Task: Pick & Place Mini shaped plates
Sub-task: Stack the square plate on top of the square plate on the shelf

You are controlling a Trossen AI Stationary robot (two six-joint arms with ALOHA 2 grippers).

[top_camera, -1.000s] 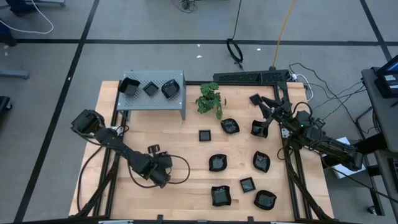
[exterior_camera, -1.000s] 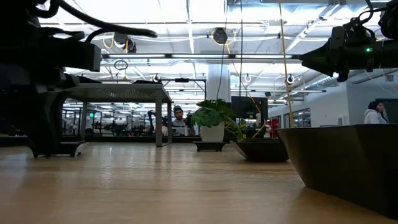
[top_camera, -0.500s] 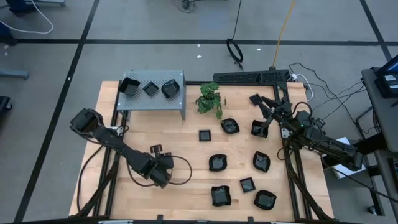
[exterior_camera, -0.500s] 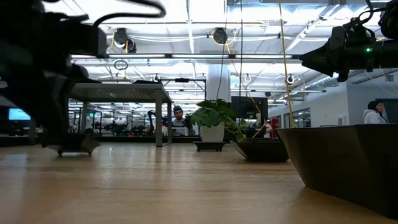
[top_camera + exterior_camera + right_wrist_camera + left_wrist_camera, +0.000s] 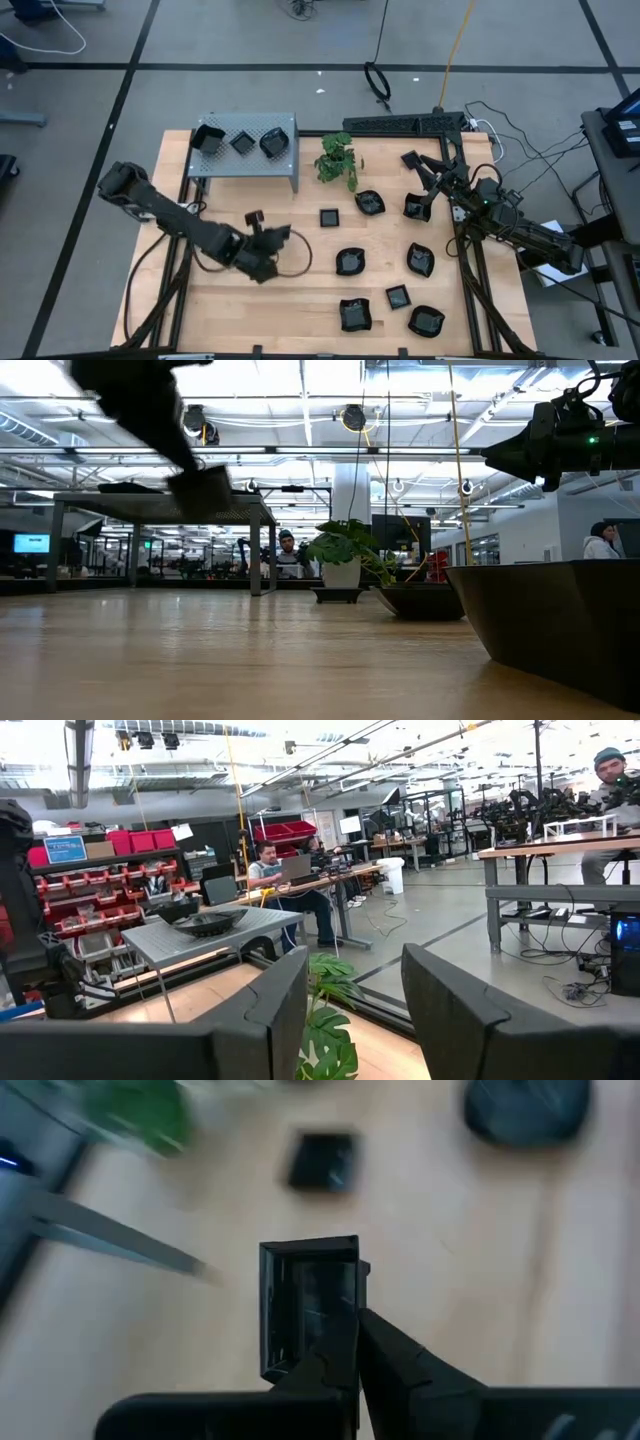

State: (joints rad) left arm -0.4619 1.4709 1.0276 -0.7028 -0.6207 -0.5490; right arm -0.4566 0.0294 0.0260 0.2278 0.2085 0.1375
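Note:
The small square plate will leave my left gripper on the middle plate (image 5: 242,142) atop the grey perforated shelf.
My left gripper (image 5: 276,238) is over the middle-left of the table, raised, and shut on a small square black plate (image 5: 310,1305); the low view shows that plate (image 5: 200,490) blurred, high above the tabletop. Several more black plates lie flat on the right half, among them a square one (image 5: 330,217) and a roundish one (image 5: 370,202). Three plates (image 5: 243,142) sit on top of the grey perforated box (image 5: 292,170). My right gripper (image 5: 420,180) hovers open at the far right, beside a plate (image 5: 415,207); its fingers (image 5: 270,1010) stand apart. My left gripper pinches the square plate by its rim (image 5: 338,1342) at one side, between the two fingers (image 5: 385,1355). The plate is lifted clear of the table and juts out beyond the fingertips, tilted.
A small green plant (image 5: 338,160) stands next to the box near the far edge. Bare wood (image 5: 300,300) lies at the table's near left and middle. Cables and a black frame (image 5: 400,123) run along the far right edge. People sit at desks in the room beyond.
My left gripper has risen from the tabletop and swung toward the far edge and slightly right, carrying the square plate with it; the plate now hangs clear of the wood. The right arm has kept still.

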